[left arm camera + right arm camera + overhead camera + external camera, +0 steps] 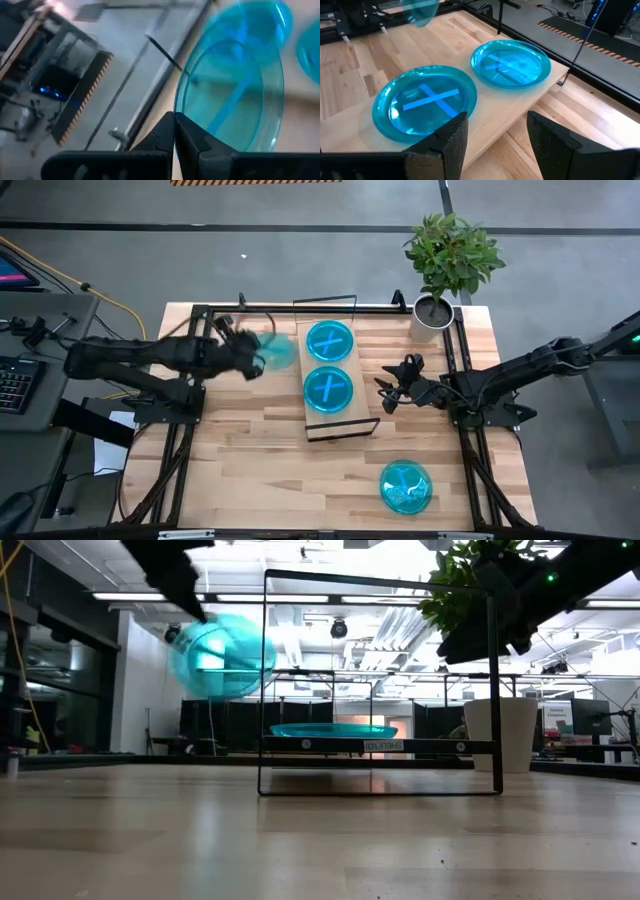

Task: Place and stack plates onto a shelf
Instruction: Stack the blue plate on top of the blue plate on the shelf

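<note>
The cyan plate in my left gripper should be let go on top of the far plate [331, 342] [248, 31] on the shelf.
My left gripper [256, 360] is shut on a translucent cyan plate [279, 352], held in the air just left of the shelf's far end. In the low view this plate [220, 657] is tilted well above the table. The shelf [337, 424], a light-wood board on a thin black frame, carries two more plates side by side, the far plate [330, 340] and the near plate [328, 389]. Both lie flat on the board [520, 102]. My right gripper [388, 388] is open, just right of the shelf, its fingers [455, 135] pointing at the near plate [425, 102]. My left gripper [174, 127] pinches the plate's rim [186, 112] between its two shut fingers. It comes at the rim from the table's left side. The plate [235, 85] is lifted clear of table and shelf and stands tilted, extending past the fingertips toward the shelf.
A further cyan plate [405, 486] lies on the tabletop near the near right corner. A potted plant [445, 270] stands at the far right corner. A black wire frame [380, 680] rises above the shelf. Bare wood lies left of and in front of the shelf.
</note>
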You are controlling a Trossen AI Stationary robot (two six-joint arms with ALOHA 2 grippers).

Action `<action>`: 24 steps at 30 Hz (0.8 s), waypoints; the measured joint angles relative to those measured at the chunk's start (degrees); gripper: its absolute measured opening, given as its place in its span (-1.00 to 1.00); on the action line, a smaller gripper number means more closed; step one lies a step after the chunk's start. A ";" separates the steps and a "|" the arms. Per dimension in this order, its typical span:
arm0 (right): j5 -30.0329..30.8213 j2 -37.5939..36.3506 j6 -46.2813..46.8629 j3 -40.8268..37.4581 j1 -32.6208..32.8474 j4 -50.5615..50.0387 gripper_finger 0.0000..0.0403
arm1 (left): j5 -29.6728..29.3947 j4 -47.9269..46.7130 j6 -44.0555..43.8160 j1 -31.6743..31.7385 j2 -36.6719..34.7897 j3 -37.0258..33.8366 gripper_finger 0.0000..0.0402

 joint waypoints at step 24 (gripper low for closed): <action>0.30 0.07 1.60 0.00 0.00 0.49 -0.07 | 31.19 56.62 -11.82 21.78 32.47 -0.01 -1.00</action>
